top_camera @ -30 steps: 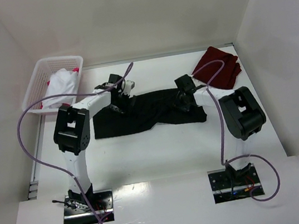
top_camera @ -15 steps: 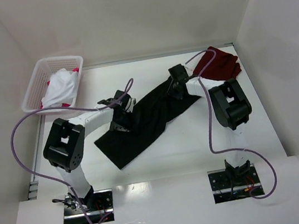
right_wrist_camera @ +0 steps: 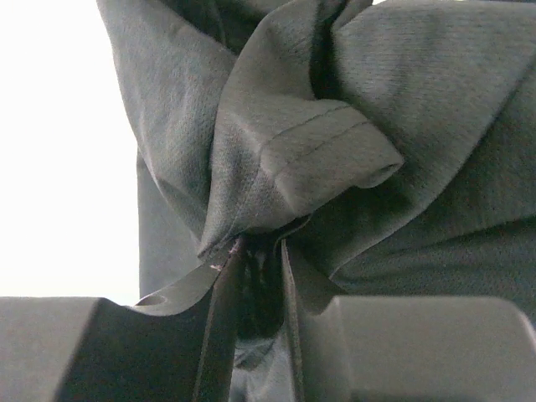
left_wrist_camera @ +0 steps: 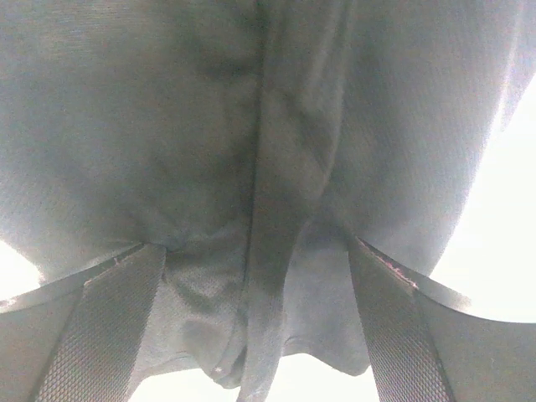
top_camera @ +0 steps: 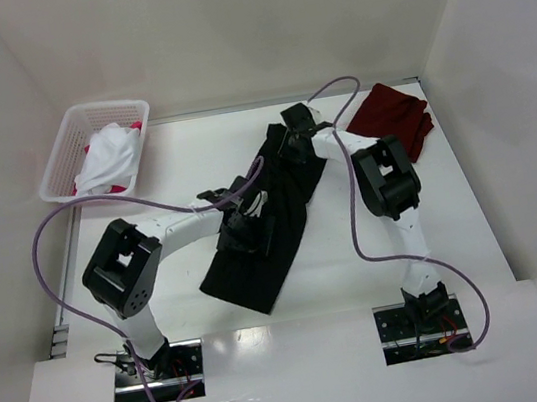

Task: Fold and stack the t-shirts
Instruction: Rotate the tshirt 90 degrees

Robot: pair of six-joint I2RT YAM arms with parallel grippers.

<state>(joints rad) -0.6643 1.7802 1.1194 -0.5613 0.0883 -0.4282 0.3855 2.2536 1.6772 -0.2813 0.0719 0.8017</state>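
Next, I move my left gripper to the black t-shirt's near-end corner (top_camera: 206,287) on the white basket's side and close it there.
The black t-shirt (top_camera: 270,223) lies crumpled in a diagonal band from the back centre to the near left of the table. My right gripper (top_camera: 290,139) is at its far end, shut on a bunched fold of the black cloth (right_wrist_camera: 293,159); in the right wrist view the gripper (right_wrist_camera: 261,247) has its fingers nearly together with fabric pinched between them. My left gripper (top_camera: 245,231) sits over the shirt's middle. In the left wrist view that gripper (left_wrist_camera: 255,251) is open wide, with black cloth (left_wrist_camera: 251,151) spread between its fingers (left_wrist_camera: 109,327).
A dark maroon t-shirt (top_camera: 393,118) lies folded at the back right corner. The white lattice basket (top_camera: 60,161) at the back left holds a white shirt (top_camera: 105,157) with pink-red cloth (top_camera: 136,127) beneath. Side walls enclose the table.
My right gripper has carried its end of the black shirt toward the back, turning the shirt from lying across to a diagonal. My left gripper has slid nearer and rightward along it.
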